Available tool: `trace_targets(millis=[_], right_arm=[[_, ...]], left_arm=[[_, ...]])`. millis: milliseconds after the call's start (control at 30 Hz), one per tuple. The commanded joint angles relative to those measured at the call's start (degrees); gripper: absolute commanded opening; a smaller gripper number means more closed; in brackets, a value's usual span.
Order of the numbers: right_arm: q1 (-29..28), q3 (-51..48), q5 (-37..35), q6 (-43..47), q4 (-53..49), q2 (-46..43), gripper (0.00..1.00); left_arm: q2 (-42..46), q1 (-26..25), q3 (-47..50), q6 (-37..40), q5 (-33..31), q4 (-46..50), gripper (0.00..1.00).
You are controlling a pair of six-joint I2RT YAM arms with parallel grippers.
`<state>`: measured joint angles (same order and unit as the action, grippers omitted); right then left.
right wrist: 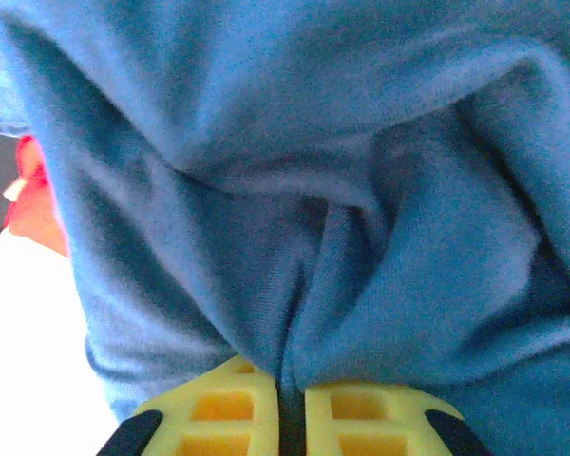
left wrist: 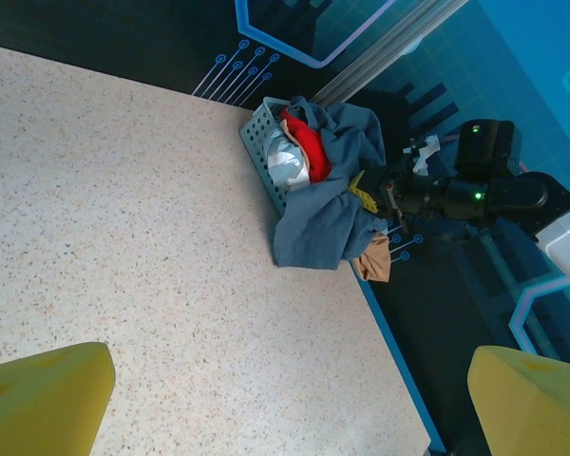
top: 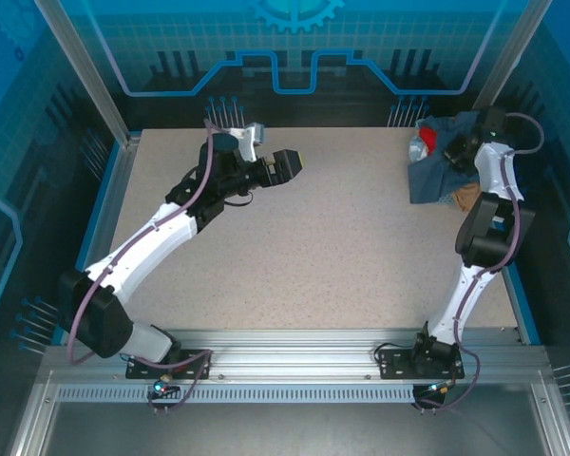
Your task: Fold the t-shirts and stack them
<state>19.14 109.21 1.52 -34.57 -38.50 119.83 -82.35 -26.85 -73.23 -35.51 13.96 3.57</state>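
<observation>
My right gripper needs to let go of the slate-blue t-shirt on the bare speckled tabletop (top: pixel 274 236) close to my left gripper.
The slate-blue t-shirt (top: pixel 435 177) hangs over a small grey basket (top: pixel 420 144) at the table's back right corner, draping down onto the tabletop. A red t-shirt (top: pixel 428 139) lies inside the basket, and a tan t-shirt (top: pixel 465 198) pokes out beside the blue one near the right edge. My right gripper (right wrist: pixel 292 399) is shut on a pinched fold of the slate-blue t-shirt (right wrist: pixel 342 190); red cloth (right wrist: pixel 33 204) peeks at the left. My left gripper (top: pixel 287 164) hovers open over the back middle of the table, its yellow fingertips (left wrist: pixel 43 394) wide apart above bare tabletop.
The speckled tabletop (top: pixel 304 256) stretches wide between the arms. A blue rim (left wrist: pixel 399 356) marks the right table edge, with a dark drop beyond. In the left wrist view, the basket (left wrist: pixel 266 152) with the shirt pile sits at the far corner beside the right arm (left wrist: pixel 475 195).
</observation>
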Motion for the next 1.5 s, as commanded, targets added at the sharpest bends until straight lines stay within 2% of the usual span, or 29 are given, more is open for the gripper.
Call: trace_targets(millis=[0, 167, 300, 567, 667, 800, 933, 1100, 1133, 1200, 1233, 1300, 1367, 1467], right_arm=[[-1.1, -0.7, -3.6, -0.8, 2.3, -8.2, 0.07], [-2.7, -0.6, -4.7, -1.2, 3.4, -13.5, 0.00], [-5.1, 2.0, -4.6, -0.1, 4.7, -16.7, 0.00], [-14.8, 6.8, -5.1, 3.6, 10.6, -25.9, 0.00], [-21.2, 10.8, -4.3, 5.0, 10.1, -26.8, 0.00], [-33.6, 13.2, -4.7, 5.7, 7.4, -26.2, 0.00], [-45.8, 5.8, -6.8, 3.0, 7.8, -25.5, 0.00], [-57.1, -4.3, -4.6, -1.4, 8.7, -20.2, 0.01], [-57.8, -4.7, -1.1, -2.8, 7.8, -17.6, 0.17], [-57.9, -3.4, 5.6, -4.8, 4.5, -12.5, 0.42], [-57.7, -2.7, 7.8, -4.8, 3.3, -10.9, 0.49], [-57.6, -3.2, 8.0, -2.8, 2.2, -10.6, 0.60], [-57.2, -4.9, 5.5, -1.3, 0.8, -12.3, 0.66], [-55.0, -13.1, 3.9, -2.4, -0.1, -16.5, 0.64]], left_arm=[[2.1, -0.6, 1.7, -0.5, -0.5, -1.1, 0.97], [0.9, -0.6, 1.5, -0.8, -0.2, -1.6, 0.97], [-0.4, -0.6, 0.2, -0.7, -0.7, -1.1, 0.97], [-0.2, -0.6, -1.9, 0.6, -7.6, 4.7, 0.99], [1.2, -0.5, -2.6, 1.8, -13.4, 8.3, 0.99], [4.3, -0.3, -1.5, 3.3, -22.1, 9.2, 0.99], [7.7, 2.2, 0.1, 1.0, -26.4, 9.6, 0.99], [11.9, 5.4, 2.1, -1.8, -27.8, 13.0, 0.99], [12.8, 5.7, 2.6, -1.6, -28.1, 14.1, 0.99], [14.5, 6.2, 3.8, -2.0, -28.4, 16.4, 0.99], [15.4, 6.4, 4.3, -2.1, -28.2, 17.6, 0.99], [16.9, 6.7, 5.3, -2.1, -27.4, 20.9, 0.99], [17.6, 6.7, 6.2, -2.0, -25.8, 24.4, 0.99], [17.5, 6.7, 8.0, -1.8, -22.5, 30.6, 0.97]])
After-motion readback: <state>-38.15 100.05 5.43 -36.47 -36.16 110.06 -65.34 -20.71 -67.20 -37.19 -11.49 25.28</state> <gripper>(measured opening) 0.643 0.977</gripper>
